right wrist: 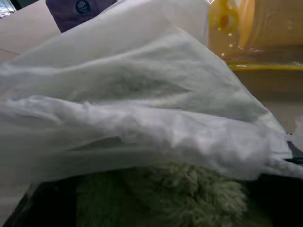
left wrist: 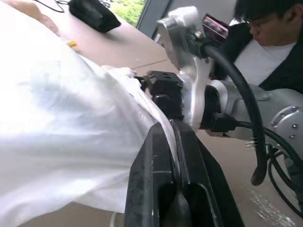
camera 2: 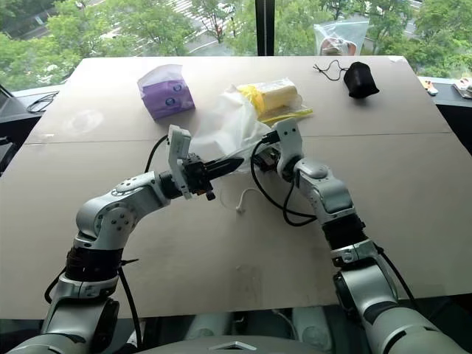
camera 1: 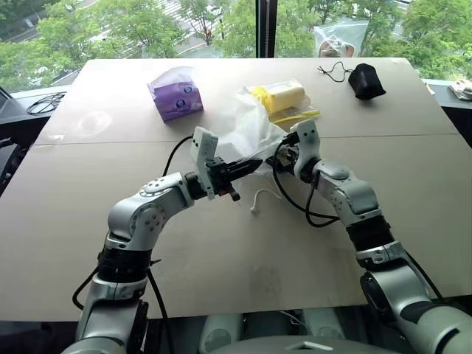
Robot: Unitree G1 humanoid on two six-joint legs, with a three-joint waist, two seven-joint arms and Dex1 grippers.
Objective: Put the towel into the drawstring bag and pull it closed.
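The robot's left gripper needs to let go of the white drawstring bag on the table seam (camera 1: 217,139) in front of the purple tissue pack.
The white drawstring bag (camera 1: 247,129) lies crumpled at the table's middle, with a loop of its white cord (camera 1: 262,198) trailing on the table in front of it. My left gripper (camera 1: 251,167) points right and is shut on the bag's thin fabric edge; the left wrist view shows its fingers (left wrist: 151,161) pressed together on the cloth. My right gripper (camera 1: 279,153) faces it from the right at the bag's mouth. In the right wrist view the light green fluffy towel (right wrist: 161,198) lies under the bag's fabric between that gripper's spread fingers (right wrist: 284,198).
A purple tissue pack (camera 1: 175,96) sits behind the bag to the left. A clear plastic bag with yellow items (camera 1: 284,99) touches the bag's far side. A black pouch (camera 1: 366,80) with a cord lies at the back right. A person (left wrist: 265,52) sits off to my right, behind my right arm.
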